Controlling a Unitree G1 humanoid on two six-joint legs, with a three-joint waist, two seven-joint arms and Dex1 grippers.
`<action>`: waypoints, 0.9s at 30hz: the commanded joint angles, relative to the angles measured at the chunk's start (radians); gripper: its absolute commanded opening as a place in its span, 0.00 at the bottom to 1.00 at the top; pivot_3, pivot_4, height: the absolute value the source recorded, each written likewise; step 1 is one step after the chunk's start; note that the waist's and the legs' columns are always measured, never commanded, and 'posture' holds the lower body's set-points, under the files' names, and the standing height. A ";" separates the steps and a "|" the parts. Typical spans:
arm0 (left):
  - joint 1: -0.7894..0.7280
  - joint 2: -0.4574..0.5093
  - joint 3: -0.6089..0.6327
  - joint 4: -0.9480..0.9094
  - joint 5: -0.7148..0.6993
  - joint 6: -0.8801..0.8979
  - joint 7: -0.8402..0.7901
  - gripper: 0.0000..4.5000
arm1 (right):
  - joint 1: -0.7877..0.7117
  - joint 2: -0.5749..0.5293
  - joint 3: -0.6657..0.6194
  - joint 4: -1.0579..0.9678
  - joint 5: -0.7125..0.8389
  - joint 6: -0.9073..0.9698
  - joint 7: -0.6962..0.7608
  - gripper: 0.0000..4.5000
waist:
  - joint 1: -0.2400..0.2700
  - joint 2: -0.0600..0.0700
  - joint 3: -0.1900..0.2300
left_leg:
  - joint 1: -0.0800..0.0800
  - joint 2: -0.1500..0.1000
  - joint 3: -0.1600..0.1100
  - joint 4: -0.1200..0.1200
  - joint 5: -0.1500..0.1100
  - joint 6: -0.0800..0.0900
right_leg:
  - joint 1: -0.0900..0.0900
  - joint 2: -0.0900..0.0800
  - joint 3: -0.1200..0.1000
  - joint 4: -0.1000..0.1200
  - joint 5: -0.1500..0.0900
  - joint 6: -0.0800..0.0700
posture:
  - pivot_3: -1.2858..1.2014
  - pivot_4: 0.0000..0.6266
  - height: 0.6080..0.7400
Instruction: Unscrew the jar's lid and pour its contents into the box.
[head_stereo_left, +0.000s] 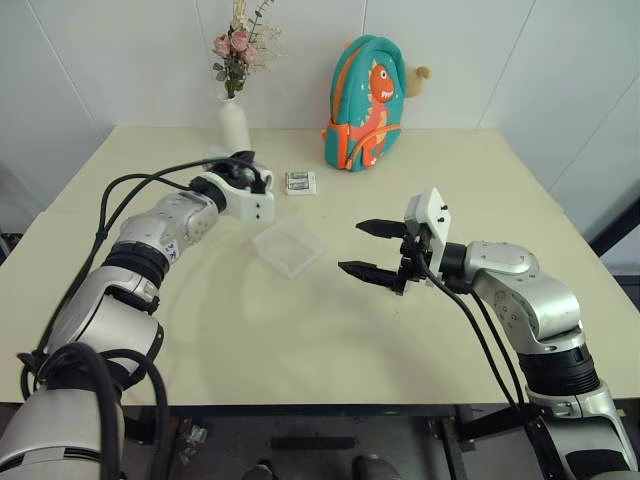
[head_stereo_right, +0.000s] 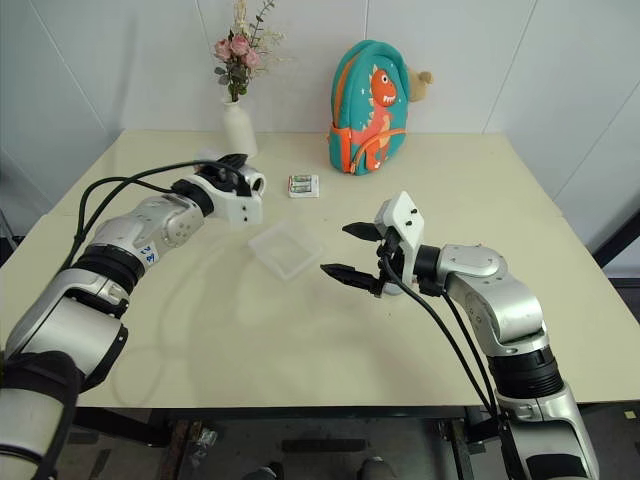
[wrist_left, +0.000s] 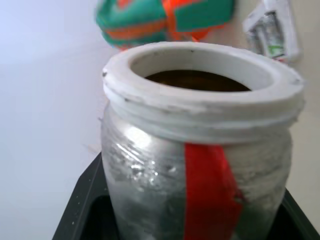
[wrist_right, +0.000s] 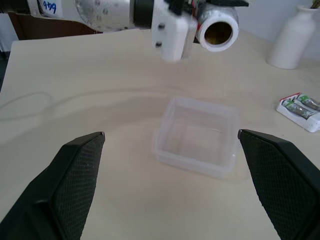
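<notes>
I need to set the jar with my left gripper on the bare table across the box from my right gripper (head_stereo_left: 175, 268) and release it.
My left gripper (head_stereo_left: 243, 172) is shut on the jar (wrist_left: 200, 165), a small silver one with a red strip on its side. The jar is held above the table, behind and to the left of the box, tipped over with its open white mouth (wrist_right: 218, 31) towards the right arm. Dark brownish contents (wrist_left: 197, 80) show inside the mouth. The lid is out of view. The box (head_stereo_left: 289, 246), a shallow clear square tray, lies empty in the middle of the table. My right gripper (head_stereo_left: 352, 247) hangs open and empty just right of the box, fingers pointing at it.
A white vase with pink flowers (head_stereo_left: 233, 120) stands at the back of the table. A teal dinosaur backpack (head_stereo_left: 364, 104) stands to its right. A small white-and-green packet (head_stereo_left: 300, 183) lies behind the box.
</notes>
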 joint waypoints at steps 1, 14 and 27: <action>-0.064 -0.017 -0.111 0.011 0.185 0.095 0.188 0.44 | 0.002 0.024 -0.038 -0.042 0.040 0.007 -0.031 1.00 | 0.005 0.000 0.000 | 0.000 0.000 0.000 0.000 0.000 0.000 | 0.000 0.000 0.000 0.000 0.000 0.000 | 0.52 0.24 1.00; -0.150 -0.042 -0.227 0.015 0.375 0.249 0.290 0.44 | 0.026 0.112 -0.057 -0.060 0.101 0.017 -0.105 1.00 | 0.012 0.000 0.000 | -0.001 0.000 0.000 -0.001 0.000 0.000 | -0.001 0.000 0.000 0.002 -0.001 0.001 | 0.52 0.24 1.00; -0.059 0.002 -0.001 0.019 0.035 0.010 0.033 0.44 | 0.036 0.108 -0.050 -0.070 0.122 0.023 -0.108 1.00 | 0.008 0.000 0.000 | 0.000 0.000 0.000 0.000 0.000 -0.001 | -0.001 0.000 0.000 0.004 -0.001 0.001 | 0.52 0.24 1.00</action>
